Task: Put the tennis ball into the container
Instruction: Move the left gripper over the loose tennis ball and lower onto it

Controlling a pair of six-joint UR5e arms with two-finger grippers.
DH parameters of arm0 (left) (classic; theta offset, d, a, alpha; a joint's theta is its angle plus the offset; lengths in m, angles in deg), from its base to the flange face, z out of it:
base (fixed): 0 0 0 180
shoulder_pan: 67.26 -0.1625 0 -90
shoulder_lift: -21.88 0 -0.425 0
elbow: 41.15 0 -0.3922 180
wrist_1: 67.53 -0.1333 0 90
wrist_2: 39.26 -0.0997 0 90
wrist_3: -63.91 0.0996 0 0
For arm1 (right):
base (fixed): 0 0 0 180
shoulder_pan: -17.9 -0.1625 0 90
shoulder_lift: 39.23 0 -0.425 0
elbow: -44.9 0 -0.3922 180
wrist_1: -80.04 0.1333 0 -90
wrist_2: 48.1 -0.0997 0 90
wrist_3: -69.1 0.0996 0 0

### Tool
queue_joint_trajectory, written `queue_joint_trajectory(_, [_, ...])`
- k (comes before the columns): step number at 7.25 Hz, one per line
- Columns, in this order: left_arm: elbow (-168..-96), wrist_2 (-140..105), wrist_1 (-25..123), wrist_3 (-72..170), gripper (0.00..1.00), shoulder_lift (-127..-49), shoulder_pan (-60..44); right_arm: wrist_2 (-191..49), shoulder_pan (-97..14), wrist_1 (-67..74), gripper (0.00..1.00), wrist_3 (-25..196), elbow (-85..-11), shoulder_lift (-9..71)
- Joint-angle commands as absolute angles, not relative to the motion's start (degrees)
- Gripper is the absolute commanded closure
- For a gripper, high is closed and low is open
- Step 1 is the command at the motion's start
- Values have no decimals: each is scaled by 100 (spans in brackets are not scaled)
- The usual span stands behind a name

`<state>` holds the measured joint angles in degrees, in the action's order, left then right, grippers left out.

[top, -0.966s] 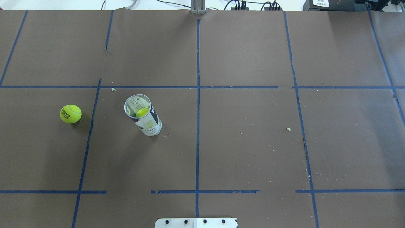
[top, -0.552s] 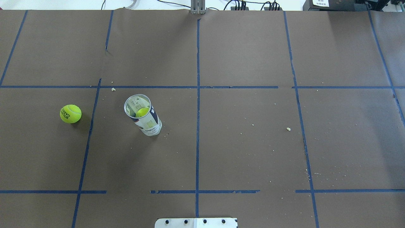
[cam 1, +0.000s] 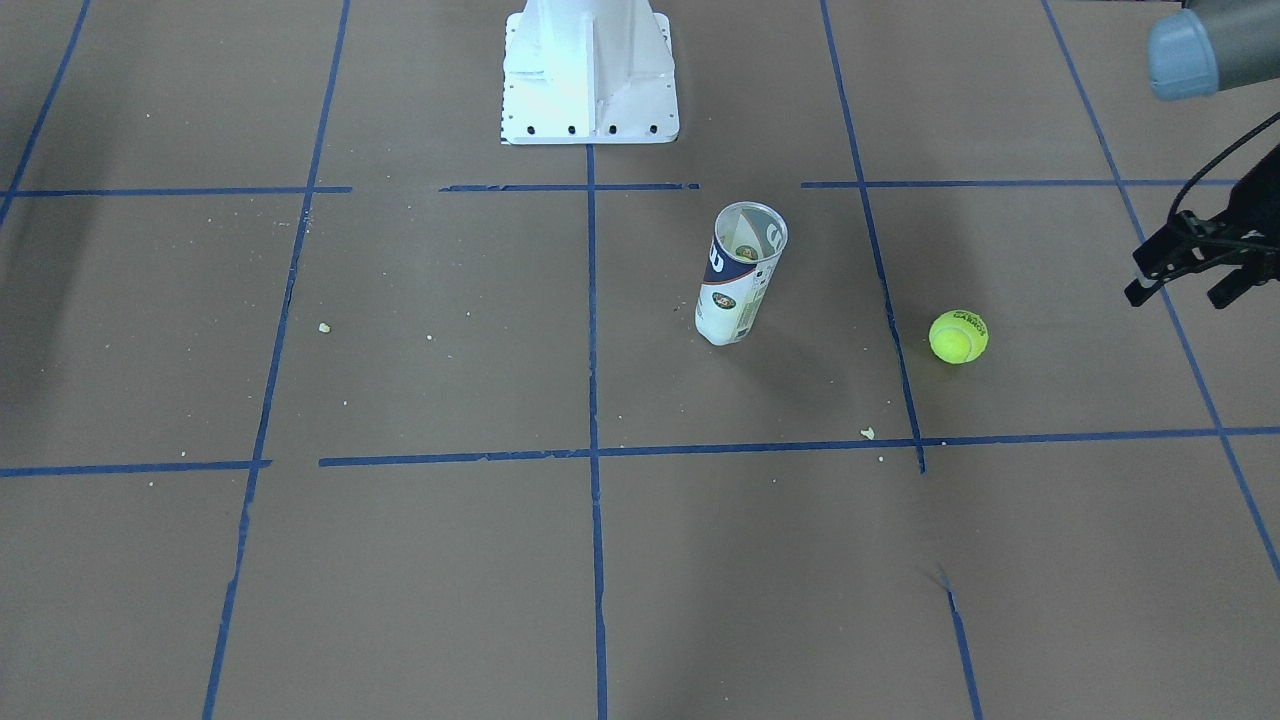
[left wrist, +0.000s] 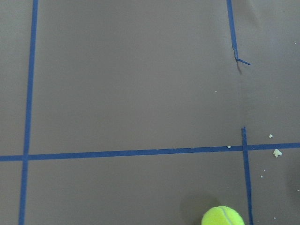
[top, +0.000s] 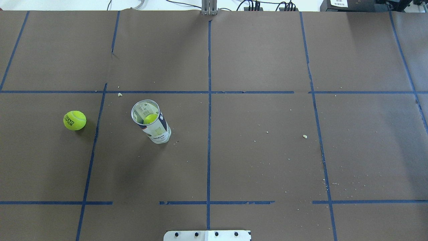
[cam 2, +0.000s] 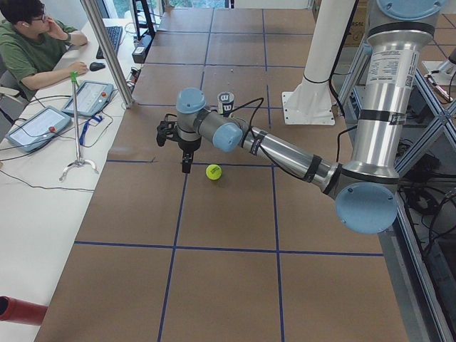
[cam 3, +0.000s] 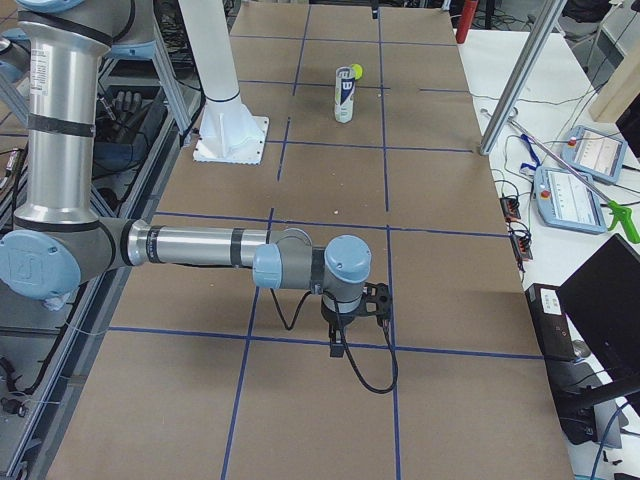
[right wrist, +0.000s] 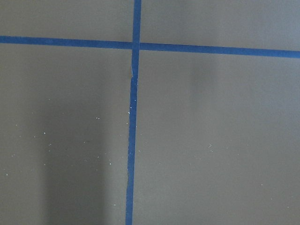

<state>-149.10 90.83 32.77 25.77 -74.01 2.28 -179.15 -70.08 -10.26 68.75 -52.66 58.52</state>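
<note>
The robot's left gripper needs to next move over and lower onto the loose tennis ball (cam 1: 959, 328) (left wrist: 223, 216) lying on the brown paper, outside the container.
The tennis ball (top: 74, 120) lies alone on the brown paper, left of the container; it also shows as the tennis ball (cam 1: 958, 336) (cam 2: 214, 172) (left wrist: 222, 216). The container (top: 151, 122) (cam 1: 741, 272) stands upright with its mouth open, and a second yellow-green ball (top: 150, 118) sits inside it. My left gripper (cam 1: 1180, 295) (cam 2: 185, 160) hangs above the table beyond the loose ball, on the side away from the tube, fingers apart and empty. My right gripper (cam 3: 340, 335) is far off near the table's other end, open and empty.
The white pedestal (cam 1: 588, 75) (top: 207, 235) stands at the robot's side of the table. Blue tape lines cross the brown paper and small crumbs are scattered about. An operator (cam 2: 32, 43) sits at a desk with tablets beyond the far edge.
</note>
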Motion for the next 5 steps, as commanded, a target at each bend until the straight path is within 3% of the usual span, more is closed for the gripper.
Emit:
queue_joint_trajectory(1, [-14978, 8522, 3669, 1456, 0, -7393, -587, -17915, -7008, -1031, 0, 6875, -5275, 5851])
queue_joint_trajectory(5, [-14619, 7940, 4302, 643, 0, -7393, -1460, -17915, -7008, -1031, 0, 6875, -5266, 5859])
